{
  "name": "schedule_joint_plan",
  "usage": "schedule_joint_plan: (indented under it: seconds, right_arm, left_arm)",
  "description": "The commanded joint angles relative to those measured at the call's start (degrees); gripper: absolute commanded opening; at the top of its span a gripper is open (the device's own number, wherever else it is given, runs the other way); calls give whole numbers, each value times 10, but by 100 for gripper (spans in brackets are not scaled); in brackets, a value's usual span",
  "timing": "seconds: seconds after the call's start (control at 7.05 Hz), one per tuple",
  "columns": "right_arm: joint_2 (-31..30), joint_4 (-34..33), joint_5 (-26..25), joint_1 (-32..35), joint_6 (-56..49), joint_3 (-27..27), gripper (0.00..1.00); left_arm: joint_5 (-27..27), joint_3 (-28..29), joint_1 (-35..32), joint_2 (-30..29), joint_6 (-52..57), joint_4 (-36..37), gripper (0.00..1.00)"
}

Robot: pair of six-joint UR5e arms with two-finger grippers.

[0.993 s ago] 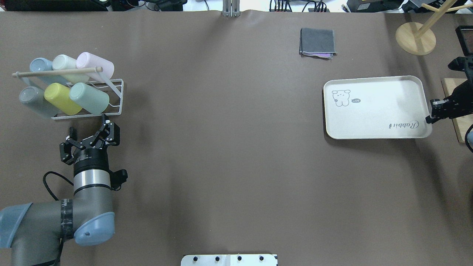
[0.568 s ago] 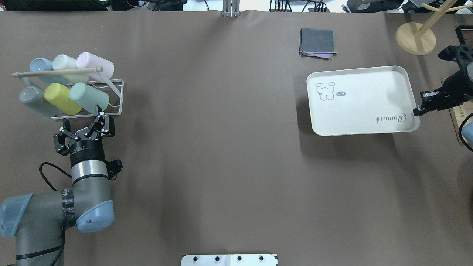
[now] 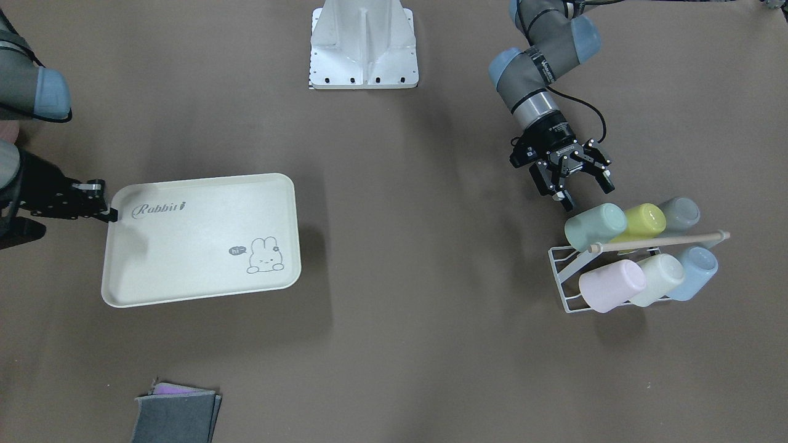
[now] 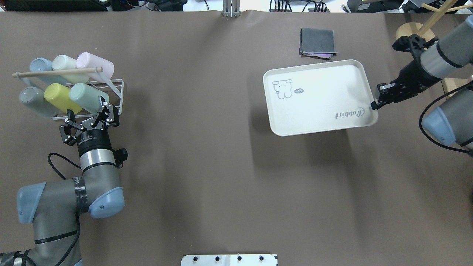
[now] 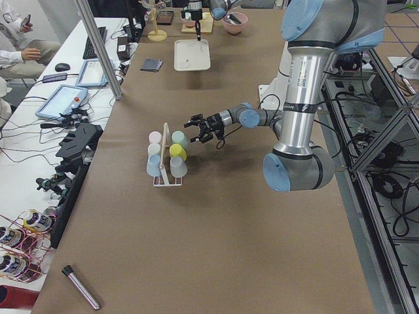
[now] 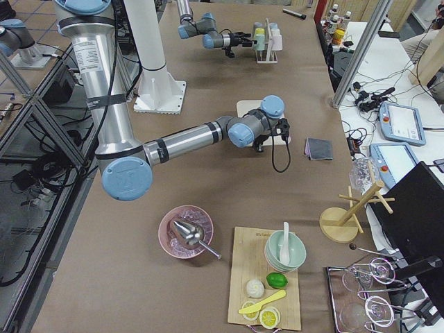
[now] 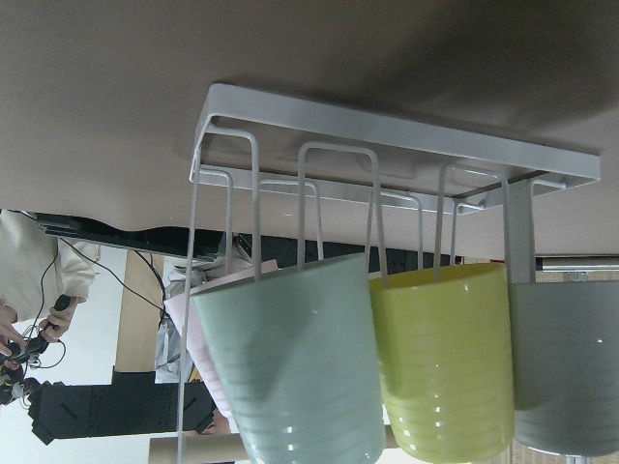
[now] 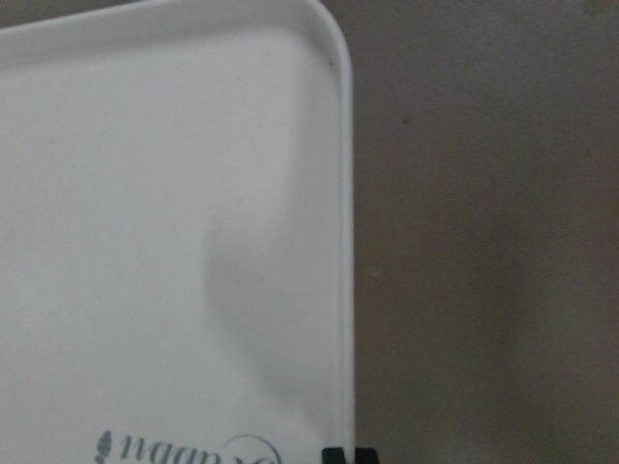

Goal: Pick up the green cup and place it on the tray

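Note:
My right gripper is going to release the cream tray on the bare table (image 3: pixel 403 213) between the white bracket and the wire rack.
The green cup (image 4: pixel 88 97) hangs upside down, tilted, on a prong in the front row of a white wire rack (image 4: pixel 115 87), at that row's right end, beside a yellow-green cup (image 4: pixel 61 98). It also shows in the front-facing view (image 3: pixel 594 226) and fills the left wrist view (image 7: pixel 290 367). My left gripper (image 4: pixel 88 115) is open just in front of the cup's base, apart from it. My right gripper (image 4: pixel 374 105) is shut on the right edge of the cream tray (image 4: pixel 317 111) and holds it tilted above the table. The tray also shows in the right wrist view (image 8: pixel 174 242).
The rack also holds grey (image 4: pixel 32 100), blue, cream and pink (image 4: pixel 97 63) cups under a wooden dowel (image 4: pixel 55 72). A folded grey cloth (image 4: pixel 317 41) lies at the back, behind the tray. A wooden stand base (image 4: pixel 410 33) is at the far right corner.
My right gripper has carried the tray well to the left, toward the table's middle. My left gripper has moved forward to the rack, up to the green cup, still open.

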Motion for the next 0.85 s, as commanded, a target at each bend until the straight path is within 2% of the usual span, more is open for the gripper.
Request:
schedule_joint_plan:
  seconds: [0.0,0.28,0.71]
  right_arm:
    - [73,-1,-26,-69,100,-11,0]
    - [126,0,-53,-123,185,-27,0]
    - [185,6,-142,-213,289,-28,0]
  left_arm:
    - [0,23,-11,-14,-10,-2,98]
    - [1,47,-14,-18,-35,-1,98]
    - [14,69,-21,-33,-41,-1,98]
